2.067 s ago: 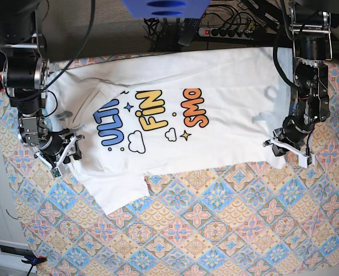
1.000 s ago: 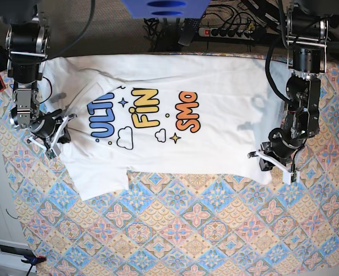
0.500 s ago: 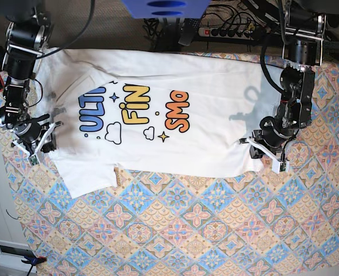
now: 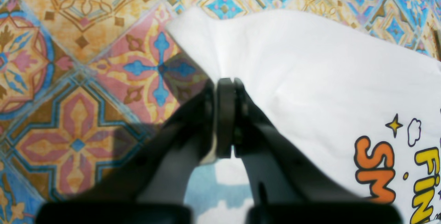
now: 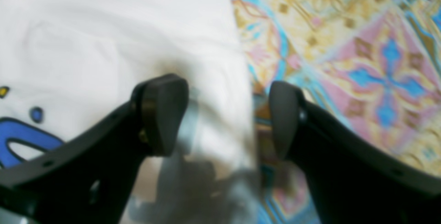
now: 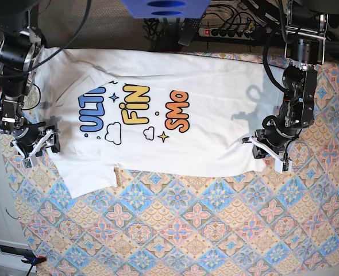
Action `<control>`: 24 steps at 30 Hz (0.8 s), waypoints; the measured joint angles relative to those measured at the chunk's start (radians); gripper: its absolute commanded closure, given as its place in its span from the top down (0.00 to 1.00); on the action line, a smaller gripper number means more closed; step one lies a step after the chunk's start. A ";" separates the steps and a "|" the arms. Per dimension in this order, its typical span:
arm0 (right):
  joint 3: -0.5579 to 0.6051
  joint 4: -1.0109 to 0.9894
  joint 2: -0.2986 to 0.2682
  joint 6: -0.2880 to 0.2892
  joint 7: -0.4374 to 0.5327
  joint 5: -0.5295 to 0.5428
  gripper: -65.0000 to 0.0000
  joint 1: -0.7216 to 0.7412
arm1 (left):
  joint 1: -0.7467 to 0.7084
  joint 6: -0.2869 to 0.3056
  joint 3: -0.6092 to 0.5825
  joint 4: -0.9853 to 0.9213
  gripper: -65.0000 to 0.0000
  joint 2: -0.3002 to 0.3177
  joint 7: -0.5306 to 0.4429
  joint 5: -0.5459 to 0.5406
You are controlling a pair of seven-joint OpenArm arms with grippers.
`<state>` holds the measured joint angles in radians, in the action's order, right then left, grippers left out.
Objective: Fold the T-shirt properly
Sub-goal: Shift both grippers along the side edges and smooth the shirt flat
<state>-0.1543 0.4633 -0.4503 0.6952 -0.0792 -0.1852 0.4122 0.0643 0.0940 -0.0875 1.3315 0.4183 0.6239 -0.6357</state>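
Observation:
I should pinch the T-shirt there (image 5: 221,108) with my right gripper, as its side edge lies loose between that gripper's open fingers, before both grippers fold its front.
The white T-shirt (image 6: 158,109) lies spread flat across the patterned cloth, print up, with its blue, yellow and orange letters reading sideways. My left gripper (image 6: 262,150) is at the shirt's right front corner. In the left wrist view the left gripper (image 4: 225,88) is shut on a pinch of the T-shirt (image 4: 310,62) near that corner. My right gripper (image 6: 41,144) is at the shirt's left edge, low over the cloth. Seen from the right wrist, this gripper (image 5: 224,115) is open, and the edge of the T-shirt (image 5: 103,27) runs between its fingers, unheld.
A tiled-pattern tablecloth (image 6: 204,230) covers the table. Beyond its back edge are a power strip (image 6: 227,31) with cables and a blue object (image 6: 164,7). A small white box (image 6: 11,253) sits off the front left corner.
Both arms dragged the shirt toward the base view's left and flattened it. The right gripper then opened and let go of the shirt's edge. The left gripper stays pinched on its corner.

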 measured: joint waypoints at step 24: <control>0.077 -0.027 0.004 0.000 0.063 0.001 0.01 -0.010 | -0.001 0.000 0.000 0.000 0.00 -0.001 0.000 0.001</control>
<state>-0.0772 0.4366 -0.4465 0.6956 -0.0162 -0.1841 0.4019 0.0635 0.0940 -0.0875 1.3315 0.4171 0.6243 -0.6350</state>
